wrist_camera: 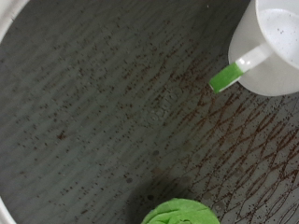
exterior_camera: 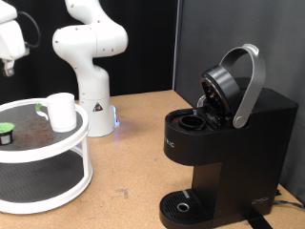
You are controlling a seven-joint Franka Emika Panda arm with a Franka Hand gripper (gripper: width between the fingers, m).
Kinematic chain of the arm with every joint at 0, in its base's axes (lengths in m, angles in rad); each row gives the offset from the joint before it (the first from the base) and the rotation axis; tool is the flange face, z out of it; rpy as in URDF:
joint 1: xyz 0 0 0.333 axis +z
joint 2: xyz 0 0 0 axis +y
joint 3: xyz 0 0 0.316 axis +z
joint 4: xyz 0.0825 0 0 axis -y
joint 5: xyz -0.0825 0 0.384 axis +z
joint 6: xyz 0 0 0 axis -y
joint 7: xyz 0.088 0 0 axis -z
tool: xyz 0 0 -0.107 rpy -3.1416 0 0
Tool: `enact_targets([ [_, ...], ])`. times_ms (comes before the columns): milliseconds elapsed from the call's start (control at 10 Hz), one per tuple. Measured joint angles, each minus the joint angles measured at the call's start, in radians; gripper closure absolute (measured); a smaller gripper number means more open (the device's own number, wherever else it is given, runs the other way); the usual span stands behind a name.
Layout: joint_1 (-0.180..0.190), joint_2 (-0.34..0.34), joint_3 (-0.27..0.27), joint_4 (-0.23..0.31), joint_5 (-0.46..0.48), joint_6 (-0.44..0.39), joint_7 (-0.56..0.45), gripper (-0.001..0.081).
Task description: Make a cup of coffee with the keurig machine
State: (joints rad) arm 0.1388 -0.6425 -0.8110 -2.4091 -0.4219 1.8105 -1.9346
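The robot's gripper needs to next move to the sides of the green-topped coffee pod (exterior_camera: 7,135) (wrist_camera: 180,214) on the stand's top shelf and close there.
The cup (exterior_camera: 60,111) is a small white mug standing on the top shelf of a round white two-tier stand (exterior_camera: 57,153). In the wrist view the cup (wrist_camera: 271,47) has a green handle. A green-topped coffee pod (exterior_camera: 6,127) lies on the same shelf towards the exterior view's left and also shows in the wrist view (wrist_camera: 180,213). The black keurig machine (exterior_camera: 224,157) stands at the exterior view's right with its lid and grey handle (exterior_camera: 250,86) raised and the pod chamber (exterior_camera: 193,122) open. My gripper (exterior_camera: 8,65) hangs high above the stand at the exterior view's top left, touching nothing. Its fingers do not show in the wrist view.
The white arm base (exterior_camera: 91,67) stands behind the stand on the wooden table (exterior_camera: 133,162), with a blue light at its foot. The machine's round drip tray (exterior_camera: 181,205) is bare. A cable runs off at the machine's lower right.
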Motion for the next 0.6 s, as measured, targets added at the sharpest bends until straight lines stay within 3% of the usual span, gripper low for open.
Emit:
enact_targets([
  [600,0.095,0.162,-0.1,-0.044,0.023,0.189,0.004,-0.0001],
])
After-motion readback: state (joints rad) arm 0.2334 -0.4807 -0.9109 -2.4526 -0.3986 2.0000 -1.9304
